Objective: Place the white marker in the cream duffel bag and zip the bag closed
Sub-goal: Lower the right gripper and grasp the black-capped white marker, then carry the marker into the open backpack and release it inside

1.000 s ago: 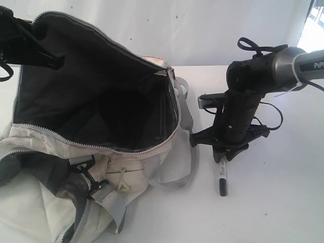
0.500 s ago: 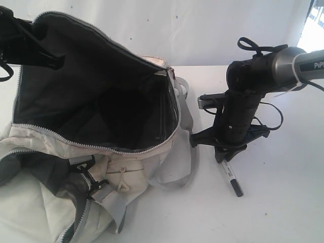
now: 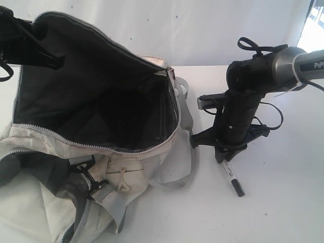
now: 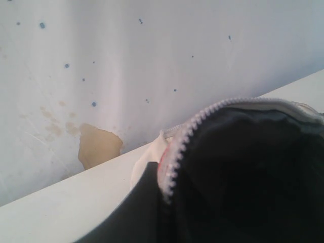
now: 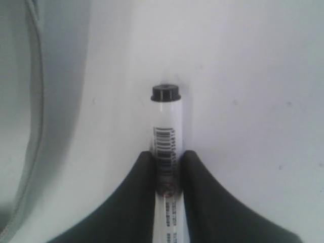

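Next, I release the white marker from my right gripper on the bag's dark lining (image 3: 117, 132), just behind the near zipper edge.
The cream duffel bag (image 3: 135, 171) lies at the left of the white table, its main zipper open and its dark lining (image 3: 96, 101) showing. My left gripper (image 3: 50, 58) is up at the bag's far rim, shut on the zipper edge (image 4: 174, 152) and holding the mouth open. To the right of the bag, my right gripper (image 3: 226, 158) points down at the table and is shut on the white marker (image 3: 232, 177). In the right wrist view the fingers (image 5: 147, 174) pinch the marker's (image 5: 167, 126) barcoded barrel, with its black end sticking out past them.
Grey webbing straps (image 3: 186, 126) trail from the bag toward the right gripper, and a black clip (image 3: 93, 188) lies on its front. A white wall with a peeled tan patch (image 4: 98, 144) stands behind the table (image 3: 283, 202).
The marker's free end has swung to the right on the table between the right gripper's fingers. The left gripper and the bag have stayed put.
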Controlling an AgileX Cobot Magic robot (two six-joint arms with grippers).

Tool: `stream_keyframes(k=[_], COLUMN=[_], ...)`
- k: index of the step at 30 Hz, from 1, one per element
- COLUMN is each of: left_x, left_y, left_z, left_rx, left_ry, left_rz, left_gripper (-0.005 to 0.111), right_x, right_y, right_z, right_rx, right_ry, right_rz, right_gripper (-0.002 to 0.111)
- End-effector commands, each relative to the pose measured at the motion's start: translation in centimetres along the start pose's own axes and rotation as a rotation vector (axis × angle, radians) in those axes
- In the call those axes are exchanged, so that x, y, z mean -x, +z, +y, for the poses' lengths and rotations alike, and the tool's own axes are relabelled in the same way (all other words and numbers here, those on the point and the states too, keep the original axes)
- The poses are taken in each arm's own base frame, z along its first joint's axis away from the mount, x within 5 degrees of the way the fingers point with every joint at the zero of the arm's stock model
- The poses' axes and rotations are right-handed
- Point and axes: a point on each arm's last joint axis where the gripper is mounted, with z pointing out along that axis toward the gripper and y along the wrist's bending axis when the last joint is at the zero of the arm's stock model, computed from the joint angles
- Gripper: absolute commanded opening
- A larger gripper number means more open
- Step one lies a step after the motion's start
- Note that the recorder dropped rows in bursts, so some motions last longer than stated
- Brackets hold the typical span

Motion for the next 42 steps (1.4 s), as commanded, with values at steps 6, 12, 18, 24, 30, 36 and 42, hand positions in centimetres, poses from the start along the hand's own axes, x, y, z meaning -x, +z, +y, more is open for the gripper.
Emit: stream_keyframes(k=[6,12,18,24,30,36,42], left_x=[0.5,0.5,0.5,0.5,0.5,0.5,0.5], left_y=[-0.2,-0.2,-0.2,-0.2,-0.2,-0.2,-0.2], left_z=[0.3,0.3,0.3,0.3,0.3,0.3,0.3], left_rx=[0.018,0.018,0.018,0.018,0.018,0.018,0.018], left_ry=[-0.01,-0.013,-0.013,-0.013,-0.014,-0.014,-0.014], left_rz=[-0.019,-0.018,-0.018,-0.018,-0.018,-0.018,-0.018], left_gripper=[0.0,0.0,0.0,0.0,0.0,0.0,0.0], right_x=[0.0,0.0,-0.2,-0.6,0.0,1.0,2.0], right_y=[-2.1,-5.3,-8.9,-11.3,-12.5,-12.1,-9.8], right_z=[-0.2,-0.1,0.4,2.8,4.9,6.2,7.5], right_rx=[0.001,0.008,0.07,0.354,0.613,0.674,0.668], right_ry=[-0.073,-0.075,-0.037,0.017,-0.016,-0.022,0.044], right_rz=[-0.042,-0.14,-0.257,-0.31,-0.4,-0.491,-0.506], right_gripper=[0.0,0.0,0.0,0.0,0.0,0.0,0.0])
